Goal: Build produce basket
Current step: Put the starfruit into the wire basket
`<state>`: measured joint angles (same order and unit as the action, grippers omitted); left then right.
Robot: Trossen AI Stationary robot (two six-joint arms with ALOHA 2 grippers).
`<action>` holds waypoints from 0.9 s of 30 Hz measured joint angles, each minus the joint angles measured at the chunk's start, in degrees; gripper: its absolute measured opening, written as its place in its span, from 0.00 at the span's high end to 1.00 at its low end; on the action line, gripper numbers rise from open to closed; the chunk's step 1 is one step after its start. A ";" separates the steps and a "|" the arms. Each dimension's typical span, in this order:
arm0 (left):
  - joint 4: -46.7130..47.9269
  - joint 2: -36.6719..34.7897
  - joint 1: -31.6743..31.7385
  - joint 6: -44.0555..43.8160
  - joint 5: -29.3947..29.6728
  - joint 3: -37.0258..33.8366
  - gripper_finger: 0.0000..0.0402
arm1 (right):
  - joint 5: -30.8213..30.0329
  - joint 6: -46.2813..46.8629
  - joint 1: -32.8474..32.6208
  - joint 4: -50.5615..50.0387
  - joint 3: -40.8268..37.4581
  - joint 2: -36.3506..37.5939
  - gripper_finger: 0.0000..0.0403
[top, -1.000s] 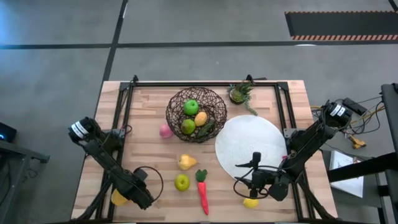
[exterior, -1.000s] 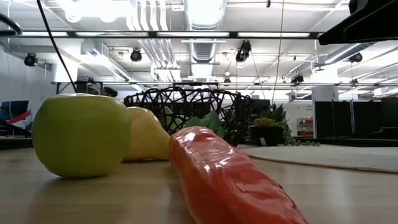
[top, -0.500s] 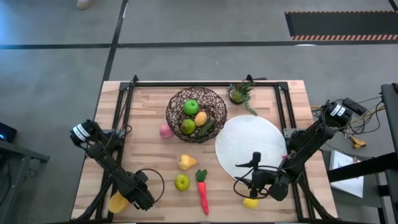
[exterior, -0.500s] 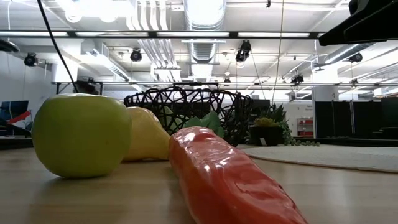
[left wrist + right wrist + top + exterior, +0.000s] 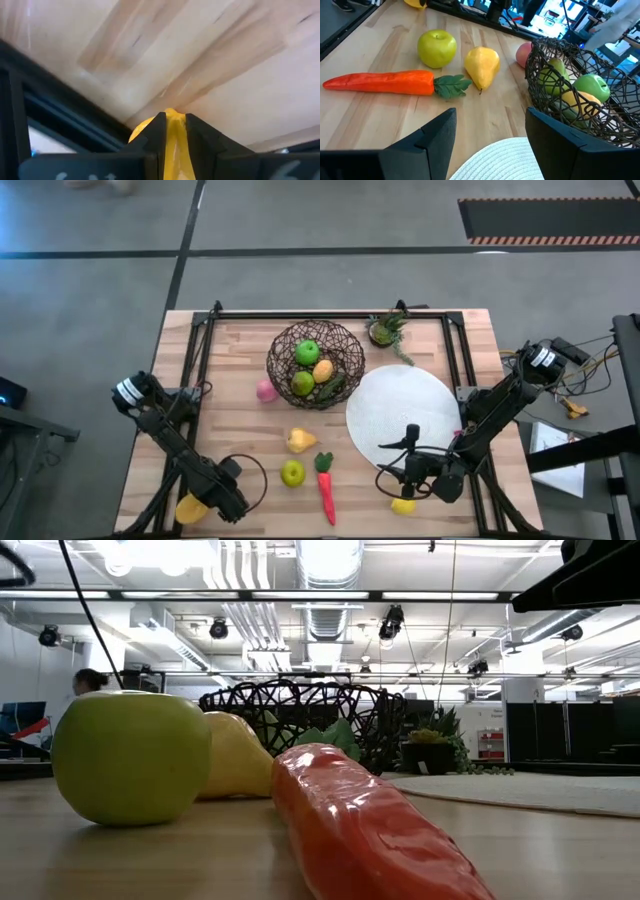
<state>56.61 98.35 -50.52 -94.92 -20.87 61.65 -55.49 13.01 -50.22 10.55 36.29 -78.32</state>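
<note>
My left gripper pinches the yellow piece's thin raised strip beside the frame bar; I need to open, back off, close around the yellow piece's wide body (image 5: 190,509).
The dark wire basket (image 5: 316,363) stands at the far middle of the table and holds a green apple (image 5: 307,352), an orange piece and other produce. Outside it lie a pink fruit (image 5: 265,390), a yellow pear (image 5: 300,441), a green apple (image 5: 292,473), a red carrot (image 5: 326,492) and a yellow lemon (image 5: 403,505). My left gripper (image 5: 212,503) is at the near left corner, shut on a yellow piece (image 5: 190,507). My right gripper (image 5: 392,478) hangs open over the near rim of the white plate (image 5: 402,415), beside the lemon, with nothing between its fingers. My left gripper pinches the yellow piece (image 5: 174,131) between its two fingers, and the piece's tip pokes out past the fingertips. The fingers slant down toward the table's near left corner, close over the wood beside the black frame rail. Whether the piece rests on the table does not show.
A small potted plant (image 5: 385,330) stands at the far right of the basket. A black frame rail (image 5: 190,360) runs along the table's left, far and right sides. Bare wood lies between the pink fruit and the left rail.
My left gripper has edged a little toward the table's near edge at the yellow piece, which now shows slightly nearer that edge. My right arm and the other produce have kept still.
</note>
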 joint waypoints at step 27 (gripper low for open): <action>11.27 -1.16 -0.24 13.61 11.90 10.35 0.89 | -0.02 -0.13 0.00 0.50 0.00 0.00 0.44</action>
<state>67.88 97.19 -50.77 -81.31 -8.97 72.00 -55.51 12.88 -50.22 11.05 36.29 -78.32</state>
